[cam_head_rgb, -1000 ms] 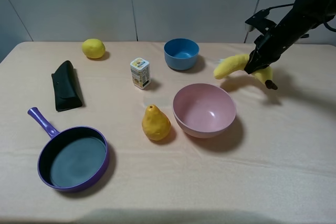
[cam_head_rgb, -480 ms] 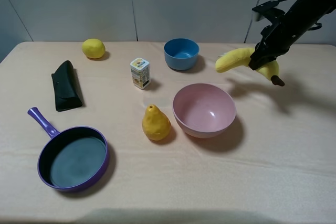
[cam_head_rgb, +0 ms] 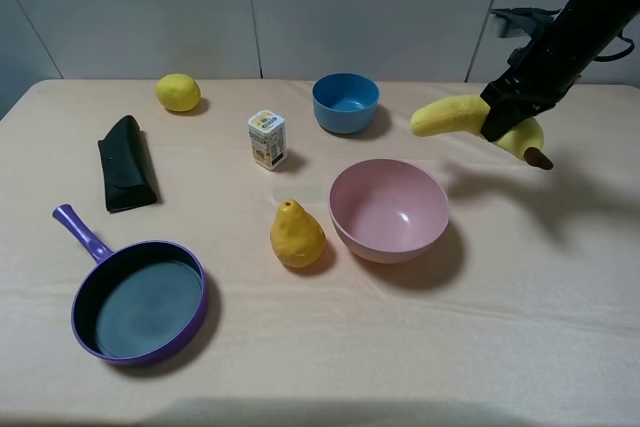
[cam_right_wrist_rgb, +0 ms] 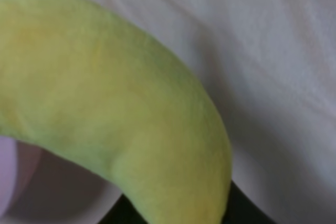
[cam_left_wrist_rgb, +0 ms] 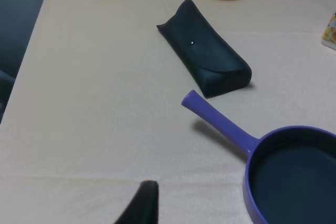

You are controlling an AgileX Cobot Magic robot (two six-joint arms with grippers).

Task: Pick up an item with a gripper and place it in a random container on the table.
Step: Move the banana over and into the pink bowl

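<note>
Next, I release the yellow banana, held in the air above the table, from my right gripper across the pink bowl, just inside its rear rim (cam_head_rgb: 402, 178).
My right gripper (cam_head_rgb: 503, 117) is shut on the yellow banana (cam_head_rgb: 458, 115) and holds it in the air above the table's (cam_head_rgb: 520, 307) right rear, its brown stem tip pointing right. The banana fills the right wrist view (cam_right_wrist_rgb: 110, 108). The pink bowl (cam_head_rgb: 389, 209) stands on the table, nearer the front and to the left of the banana, empty. In the left wrist view only one dark fingertip (cam_left_wrist_rgb: 144, 203) of the left gripper shows, over bare cloth near the pan handle.
A blue bowl (cam_head_rgb: 346, 101), a small carton (cam_head_rgb: 267, 139), a lemon (cam_head_rgb: 178, 92), a yellow pear (cam_head_rgb: 296, 235), a black case (cam_head_rgb: 126, 163) and a purple frying pan (cam_head_rgb: 140, 297) stand on the table. The pan (cam_left_wrist_rgb: 294, 177) and case (cam_left_wrist_rgb: 207, 66) also show in the left wrist view.
My right gripper has lifted the banana higher and carried it slightly right; its shadow on the cloth has shifted right. Nothing else has moved.
</note>
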